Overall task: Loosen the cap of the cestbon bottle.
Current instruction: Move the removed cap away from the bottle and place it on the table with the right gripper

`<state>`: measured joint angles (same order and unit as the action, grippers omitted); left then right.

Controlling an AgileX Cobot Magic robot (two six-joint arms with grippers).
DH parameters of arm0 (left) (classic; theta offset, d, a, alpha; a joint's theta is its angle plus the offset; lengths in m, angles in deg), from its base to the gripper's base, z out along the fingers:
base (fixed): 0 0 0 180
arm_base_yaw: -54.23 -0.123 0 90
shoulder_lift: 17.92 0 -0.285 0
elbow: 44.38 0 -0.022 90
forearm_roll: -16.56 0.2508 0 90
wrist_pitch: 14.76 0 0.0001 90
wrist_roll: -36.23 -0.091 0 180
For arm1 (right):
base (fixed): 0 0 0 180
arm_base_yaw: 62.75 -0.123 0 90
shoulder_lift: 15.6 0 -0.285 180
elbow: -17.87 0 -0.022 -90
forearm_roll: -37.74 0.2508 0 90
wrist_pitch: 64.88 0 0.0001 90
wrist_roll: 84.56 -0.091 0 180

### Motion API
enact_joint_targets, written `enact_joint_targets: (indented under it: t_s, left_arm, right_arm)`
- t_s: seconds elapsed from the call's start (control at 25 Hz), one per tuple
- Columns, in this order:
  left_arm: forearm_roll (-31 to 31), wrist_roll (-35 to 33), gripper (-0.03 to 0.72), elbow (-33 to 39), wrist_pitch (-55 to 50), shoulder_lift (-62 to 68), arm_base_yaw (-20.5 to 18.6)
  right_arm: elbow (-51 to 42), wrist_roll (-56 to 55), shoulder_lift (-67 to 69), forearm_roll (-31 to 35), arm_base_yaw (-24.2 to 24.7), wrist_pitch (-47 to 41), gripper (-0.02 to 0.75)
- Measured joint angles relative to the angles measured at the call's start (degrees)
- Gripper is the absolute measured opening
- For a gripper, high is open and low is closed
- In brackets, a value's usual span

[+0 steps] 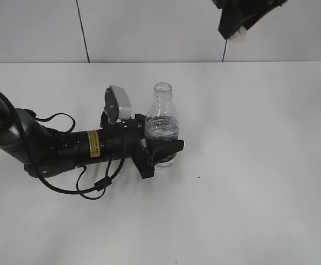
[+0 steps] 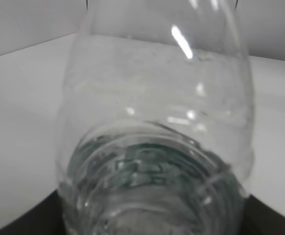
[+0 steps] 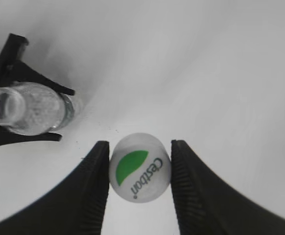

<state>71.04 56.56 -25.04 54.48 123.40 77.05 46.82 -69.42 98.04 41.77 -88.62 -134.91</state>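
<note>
Next, I let go of the white cap, now held high above the table, with my right gripper on the bare table across the bottle from my left gripper (image 1: 256,148).
The clear cestbon bottle (image 1: 161,124) stands upright on the white table with its neck open and no cap on it. My left gripper (image 1: 159,150) is shut on the bottle's lower body. The bottle fills the left wrist view (image 2: 157,147), where the fingertips are hidden. It also shows in the right wrist view (image 3: 27,107). My right gripper (image 3: 138,169) is shut on the white cap (image 3: 139,167) with its green patch and holds it high above the table. In the exterior view that gripper (image 1: 237,27) is at the top edge, right of the bottle.
The left arm (image 1: 55,146) and its cables lie across the left of the white table (image 1: 249,182). A grey wall with dark seams stands behind the table.
</note>
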Motion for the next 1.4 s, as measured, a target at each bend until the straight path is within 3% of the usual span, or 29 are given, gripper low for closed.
enact_joint_targets:
  t_s: [0.28,0.68,1.0,1.4]
  left_arm:
    - [-1.1,0.0,0.401,0.0,0.0,0.1,0.0]
    - [-1.5,0.0,0.401,0.0,-0.1,0.1,0.0]
    - [-1.6,0.0,0.401,0.0,-0.1,0.1,0.0]
    - [-1.6,0.0,0.401,0.0,-0.1,0.1,0.0]
  right_arm:
    - [-11.7,0.0,0.0,-0.1,3.7,2.1,0.293]
    - [-33.9,0.2,0.7,0.1,6.3,27.5,0.293]
    - [-35.7,0.2,8.7,-1.3,10.9,33.7,0.293]
    - [-35.7,-0.1,12.4,-2.0,11.1,35.9,0.293]
